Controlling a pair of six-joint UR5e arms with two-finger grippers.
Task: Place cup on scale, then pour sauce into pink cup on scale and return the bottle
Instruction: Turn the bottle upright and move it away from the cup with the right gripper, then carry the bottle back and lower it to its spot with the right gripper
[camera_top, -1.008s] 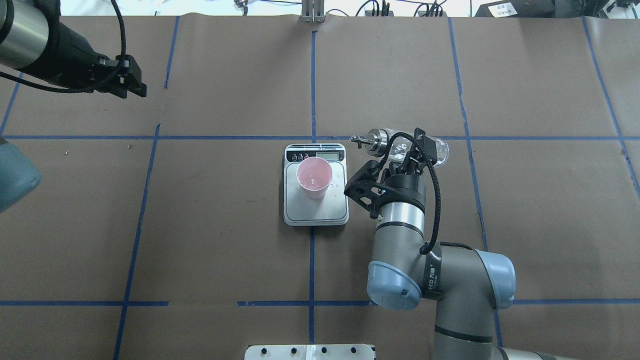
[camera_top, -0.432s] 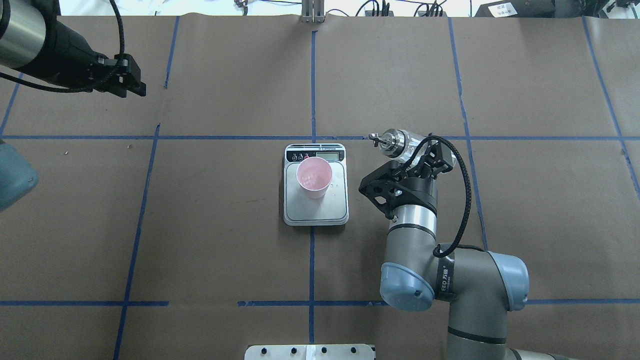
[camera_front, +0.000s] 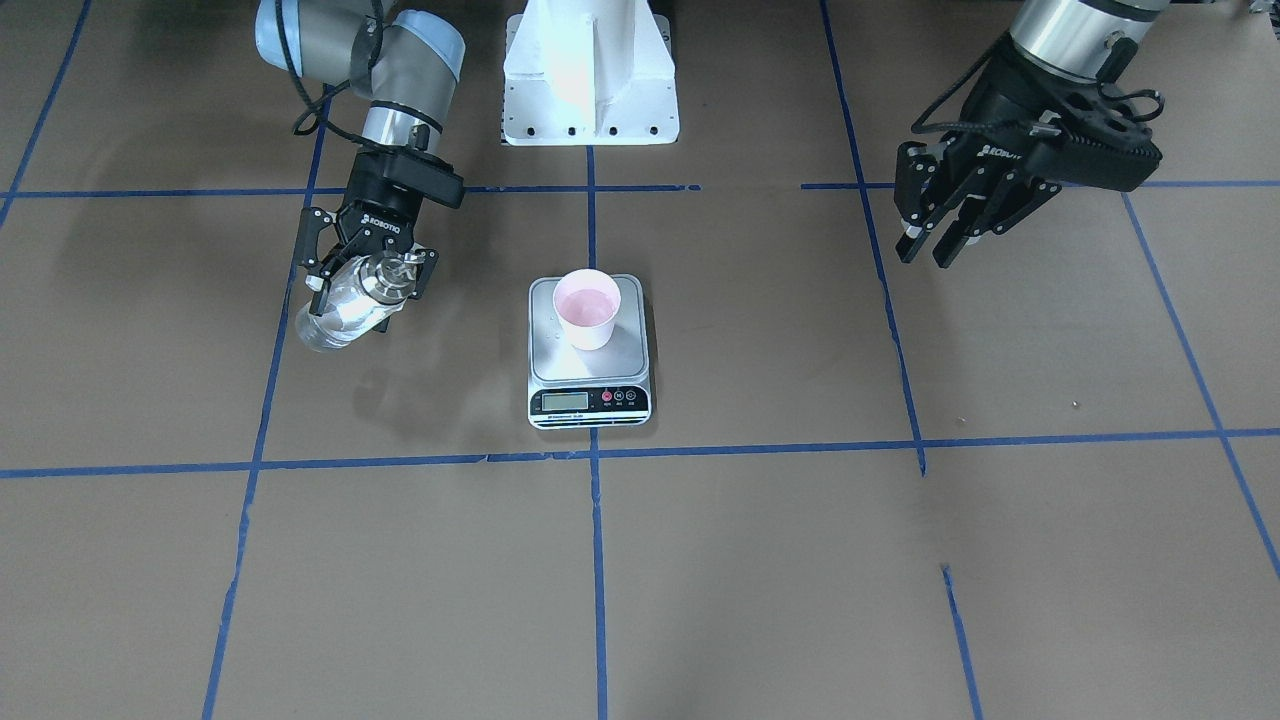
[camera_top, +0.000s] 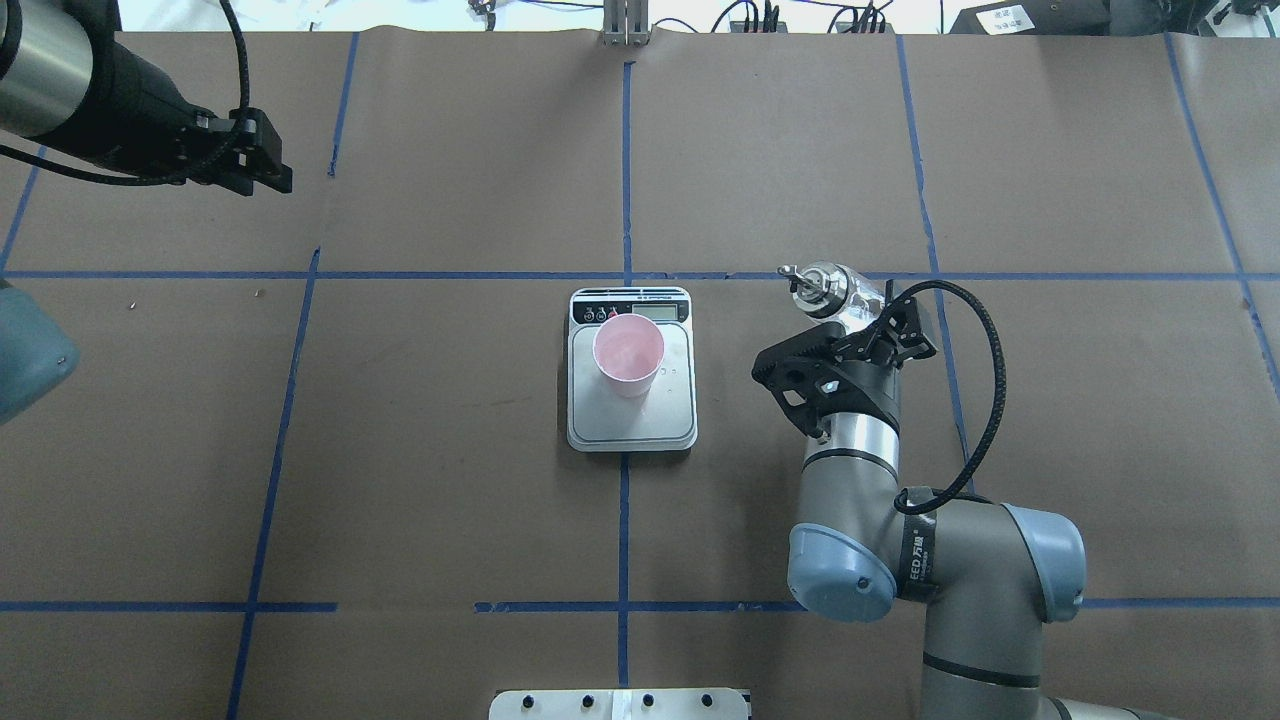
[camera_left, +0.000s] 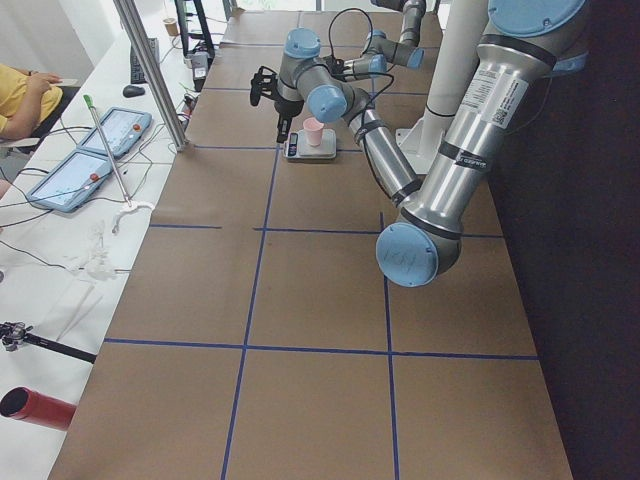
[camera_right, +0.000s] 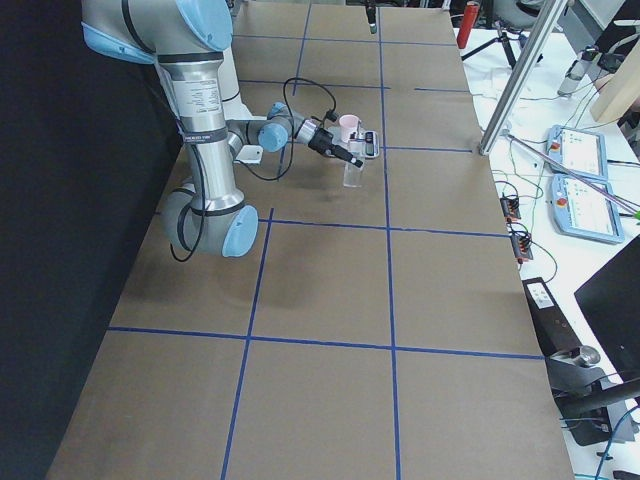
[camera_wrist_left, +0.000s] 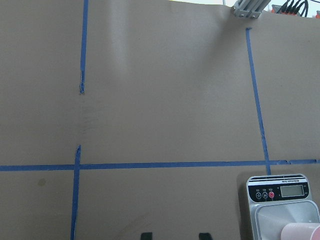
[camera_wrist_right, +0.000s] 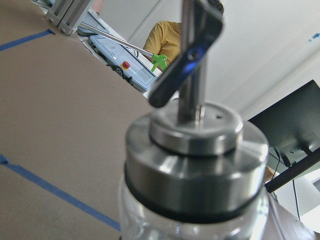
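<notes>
The bottle will go upright on the brown paper (camera_front: 298, 360) against the blue tape line below it, scale side, set there by my right gripper.
The pink cup (camera_top: 628, 355) stands upright on the silver scale (camera_top: 672, 415), on the half nearer its display; both also show in the front view, cup (camera_front: 587, 308) and scale (camera_front: 590, 401). My right gripper (camera_top: 862, 318) is shut on the clear glass bottle (camera_front: 340, 310) and holds it above the table, to the right of the scale. The bottle is tilted, with its silver pourer cap (camera_top: 824, 279) uppermost; the cap fills the right wrist view (camera_wrist_right: 192, 165). My left gripper (camera_front: 922, 255) is open and empty, high over the far left of the table.
Brown paper with blue tape lines (camera_top: 625, 180) covers the table. The white robot base (camera_front: 590, 70) stands at the near edge. Operators' tablets and cables (camera_right: 575, 170) lie beyond the far edge. The left wrist view catches the scale (camera_wrist_left: 280, 192).
My right arm has carried the bottle to the right, away from the cup and scale, and turned it from lying nearly level to more upright. The left arm has barely moved.
</notes>
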